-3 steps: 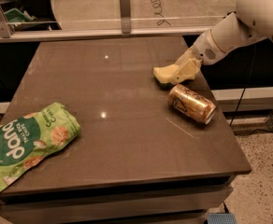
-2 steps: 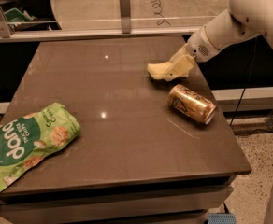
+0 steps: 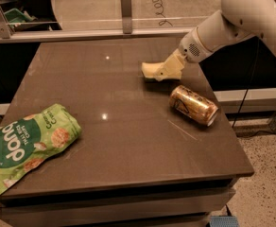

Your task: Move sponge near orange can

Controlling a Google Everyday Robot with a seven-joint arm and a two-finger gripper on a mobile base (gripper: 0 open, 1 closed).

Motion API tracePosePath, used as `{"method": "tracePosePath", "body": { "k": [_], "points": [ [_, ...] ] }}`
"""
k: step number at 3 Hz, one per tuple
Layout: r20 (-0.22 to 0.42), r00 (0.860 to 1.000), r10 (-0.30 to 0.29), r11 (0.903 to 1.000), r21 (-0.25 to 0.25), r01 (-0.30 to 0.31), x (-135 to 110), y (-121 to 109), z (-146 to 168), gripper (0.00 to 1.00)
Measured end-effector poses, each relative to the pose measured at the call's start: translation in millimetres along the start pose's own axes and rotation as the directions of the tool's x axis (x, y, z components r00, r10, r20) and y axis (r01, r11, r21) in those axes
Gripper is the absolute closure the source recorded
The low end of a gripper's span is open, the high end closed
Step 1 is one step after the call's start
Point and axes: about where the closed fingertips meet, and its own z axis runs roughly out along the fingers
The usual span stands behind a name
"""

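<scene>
The robot's gripper should release the sponge on the dark table (image 3: 160, 82), close to the far end of the orange can.
The sponge (image 3: 150, 71), a small pale yellow block, sits in the tip of my cream-coloured gripper (image 3: 158, 72) low over the far right part of the dark table (image 3: 128, 145). The gripper is shut on it, and my white arm (image 3: 223, 25) reaches in from the upper right. The orange can (image 3: 194, 105), metallic orange-gold with dark markings, lies on its side near the table's right edge. It is a short way in front and to the right of the sponge and touches neither sponge nor gripper.
A green snack bag (image 3: 27, 143) lies flat at the table's front left corner. A rail with a metal post (image 3: 126, 4) runs along the table's far edge. The table's right edge drops to a speckled floor (image 3: 265, 174).
My gripper has moved left with the sponge, a little further from the orange can. The can and the green bag have not moved.
</scene>
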Motion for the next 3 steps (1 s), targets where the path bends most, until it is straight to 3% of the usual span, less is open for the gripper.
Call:
{"method": "tracePosePath", "body": {
  "k": [2,3],
  "points": [
    [-0.022,0.993,0.114,0.9931,0.031,-0.113,8,28,3,1.00],
    [-0.032,0.990,0.141,0.9894,0.041,-0.139,18,37,-1,1.00]
  ]
}}
